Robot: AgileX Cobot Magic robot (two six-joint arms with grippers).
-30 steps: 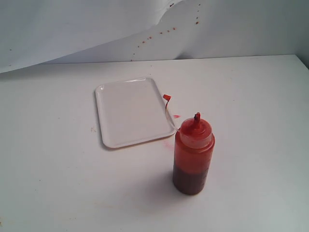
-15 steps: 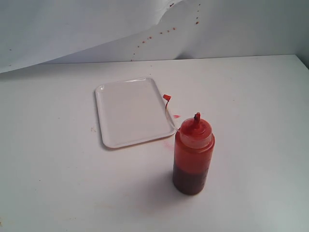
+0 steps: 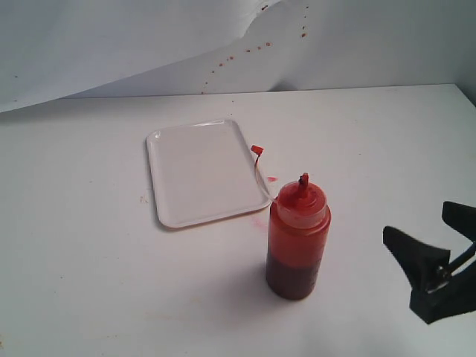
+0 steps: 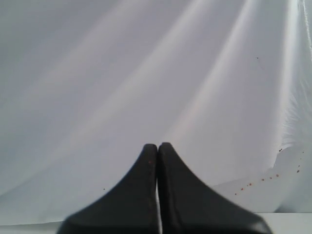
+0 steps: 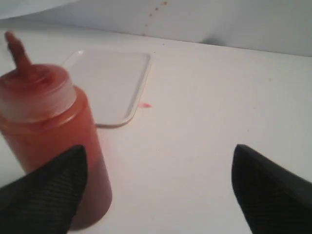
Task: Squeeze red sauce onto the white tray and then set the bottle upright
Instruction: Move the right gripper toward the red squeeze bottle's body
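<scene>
The robot's right gripper should go to the bottle next and close around the lower half of its body (image 3: 293, 263) (image 5: 93, 179), where the red sauce looks darker.
The bottle (image 3: 297, 236) stands upright on the white table, its red nozzle up and the thin tethered cap (image 3: 257, 151) hanging off toward the tray. The red sauce (image 3: 291, 277) shows darker through its lower wall. The white tray (image 3: 202, 172) lies flat behind and to the left of the bottle; its surface looks plain white. My right gripper (image 3: 430, 229) is open at the right edge, apart from the bottle. In the right wrist view the bottle (image 5: 45, 122) sits beside one of the fingers (image 5: 53, 190) of that gripper (image 5: 158, 158), with the tray (image 5: 109, 80) beyond. My left gripper (image 4: 157, 146) is shut on nothing and faces the backdrop.
A white sheet backdrop (image 3: 149, 44) with small red specks (image 3: 245, 50) hangs behind the table. A small red spot (image 3: 271, 179) and a faint pink smear lie on the table between tray and bottle. The table's right edge runs near my right gripper.
My right gripper has come into the exterior view from the lower right, open. The bottle and the tray have not moved.
</scene>
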